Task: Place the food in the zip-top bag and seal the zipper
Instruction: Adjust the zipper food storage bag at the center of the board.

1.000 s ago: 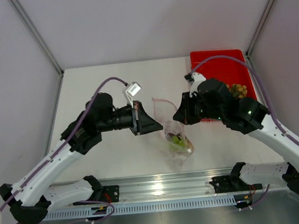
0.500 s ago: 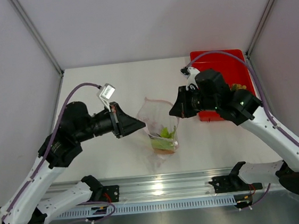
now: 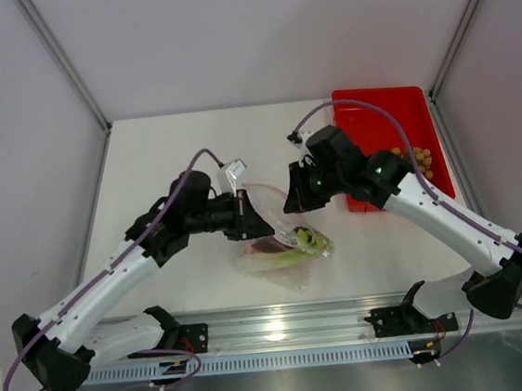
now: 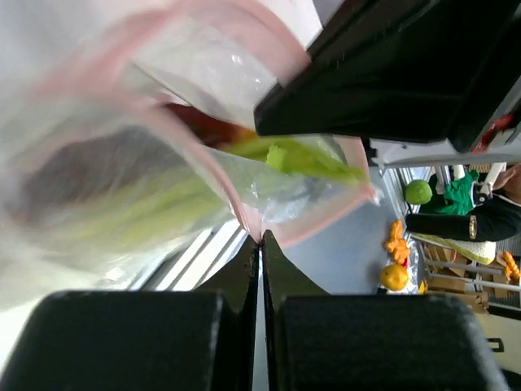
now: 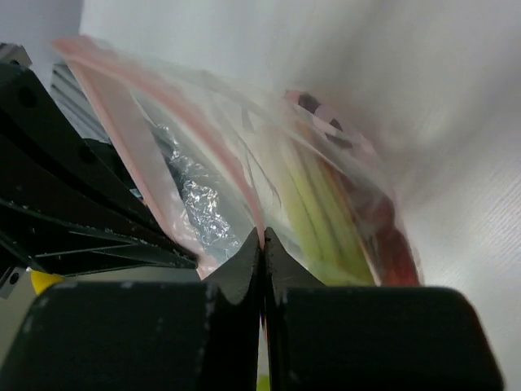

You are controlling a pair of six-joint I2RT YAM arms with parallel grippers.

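Note:
My left gripper will open and take the rim deeper (image 4: pixel 231 186) before my right gripper gets the grapes, because it pinches the bag's pink rim only with the ends of its fingers.
The clear zip-top bag (image 3: pixel 285 260) hangs low between both grippers, its mouth held apart. My left gripper (image 3: pixel 266 229) is shut on one pink rim (image 4: pixel 259 235). My right gripper (image 3: pixel 289 206) is shut on the opposite rim (image 5: pixel 262 231). The zipper (image 5: pixel 122 122) shows as a pink strip around the mouth; its slider is not visible. Inside the bag lie the white-and-green leek stalk (image 3: pixel 297 250) (image 5: pixel 313 208) and the dark-red wedge (image 3: pixel 264 245) (image 5: pixel 391 244). The grapes (image 3: pixel 415 157) rest in the red tray, outside the bag.
The red tray (image 3: pixel 365 121) stands at the back right, right behind my right arm. Grey side walls close in the white table (image 3: pixel 163 150) on both sides. A metal rail (image 3: pixel 275 329) runs along the near edge.
Both grippers moved closer together and the right one shifted left. The bag has dropped from hanging upright to leaning low over the table, its contents sliding sideways.

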